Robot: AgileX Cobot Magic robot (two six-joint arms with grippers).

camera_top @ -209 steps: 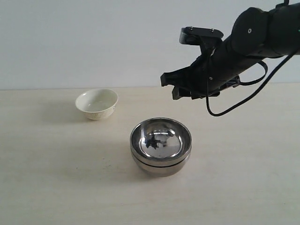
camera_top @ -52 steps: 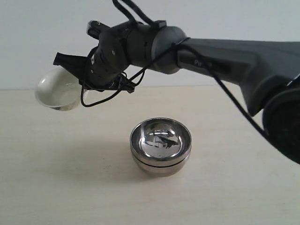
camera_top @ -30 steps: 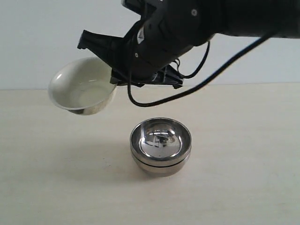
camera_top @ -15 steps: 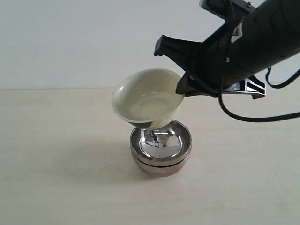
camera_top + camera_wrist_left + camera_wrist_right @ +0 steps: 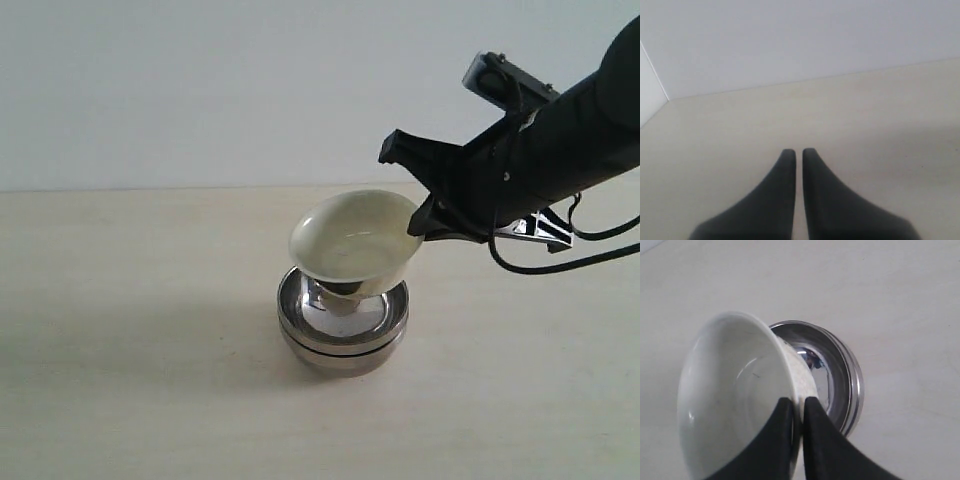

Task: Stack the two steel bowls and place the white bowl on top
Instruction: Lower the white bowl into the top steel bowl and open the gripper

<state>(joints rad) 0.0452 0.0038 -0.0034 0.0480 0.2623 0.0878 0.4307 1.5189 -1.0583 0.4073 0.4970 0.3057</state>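
The robot's right gripper should release the white bowl inside the opening of the upper steel bowl (image 5: 348,297) (image 5: 799,383), so that it is nested within that steel bowl's rim.
The two steel bowls (image 5: 345,335) sit nested one inside the other in the middle of the table. My right gripper (image 5: 425,222) is shut on the rim of the white bowl (image 5: 350,245), one finger inside and one outside. The white bowl hangs tilted just above the upper steel bowl, its foot down inside that bowl's opening. In the right wrist view the white bowl (image 5: 735,395) covers part of the steel bowls (image 5: 840,380), and the gripper (image 5: 799,402) pinches its wall. My left gripper (image 5: 797,152) is shut and empty over bare table, away from the bowls.
The pale wooden table (image 5: 130,390) stretches around the stack, with a plain white wall behind it. The right arm's black cable (image 5: 560,262) loops under the wrist above the table's right side.
The right gripper has carried the white bowl from the left to over the steel stack and lowered it, in the last half second a little right and down toward the upper bowl.
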